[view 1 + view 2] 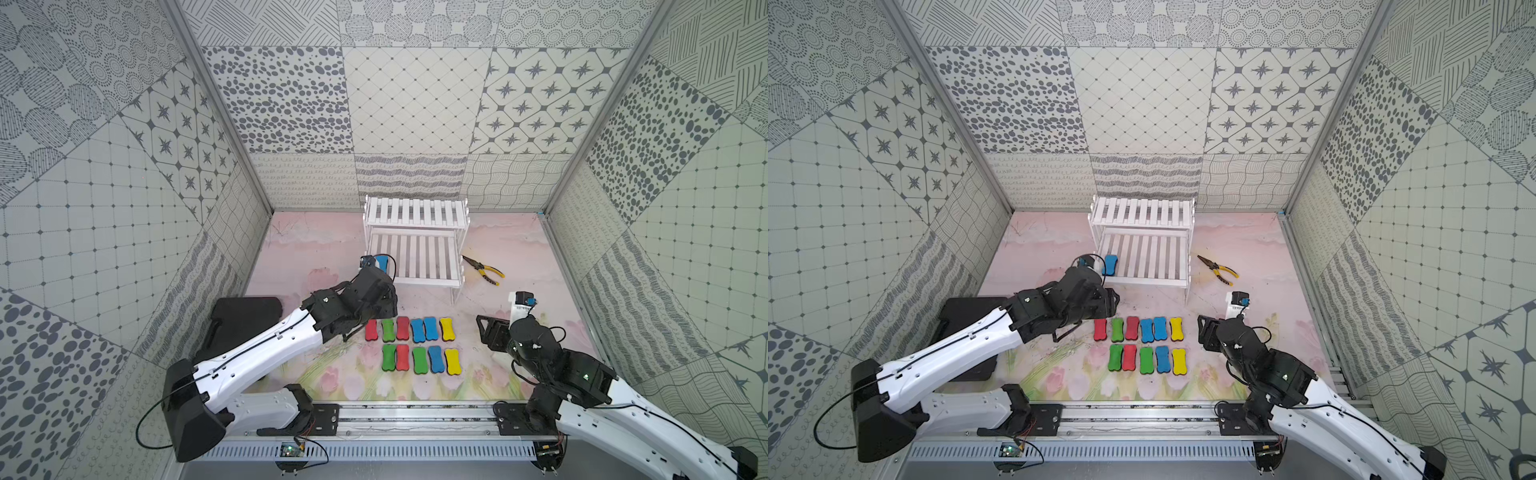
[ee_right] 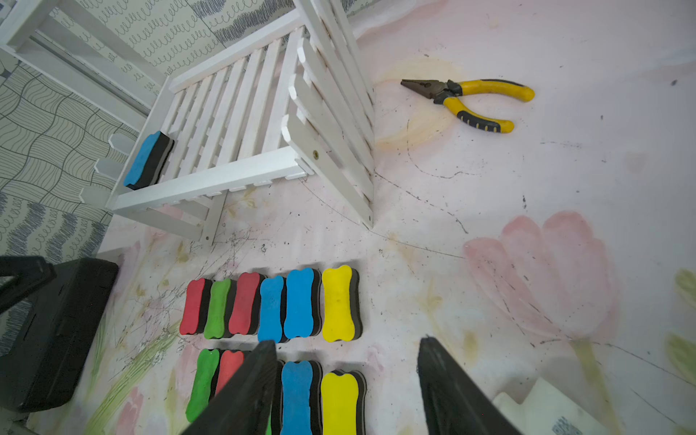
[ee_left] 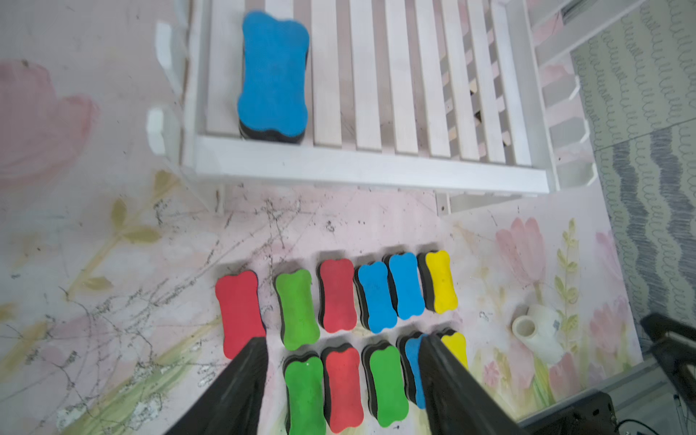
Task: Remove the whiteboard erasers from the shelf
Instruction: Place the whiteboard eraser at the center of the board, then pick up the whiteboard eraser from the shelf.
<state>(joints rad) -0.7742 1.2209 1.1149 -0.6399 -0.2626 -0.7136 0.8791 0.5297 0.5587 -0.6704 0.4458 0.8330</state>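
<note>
The blue eraser is the last one on the shelf's lower level. So my left gripper should close on the narrow middle of the blue eraser [image 1: 382, 263] [image 3: 274, 78] there.
The white shelf [image 1: 415, 212] stands at the back centre. One blue whiteboard eraser [image 1: 381, 263] [image 3: 273, 75] lies on its lower tier, at the front left corner. Several red, green, blue and yellow erasers [image 1: 417, 330] lie in two rows on the table in front of the shelf. My left gripper [image 3: 342, 339] hangs open above the left part of these rows, holding nothing, with the red end eraser [image 3: 239, 312] by one finger. My right gripper [image 2: 347, 341] is open and empty over the right end of the rows, near the yellow erasers [image 2: 339, 303].
Yellow-handled pliers [image 1: 484, 270] lie right of the shelf. A black case [image 1: 245, 320] sits at the left under my left arm. A white pipe fitting [image 3: 538, 331] rests right of the eraser rows. Patterned walls close in three sides.
</note>
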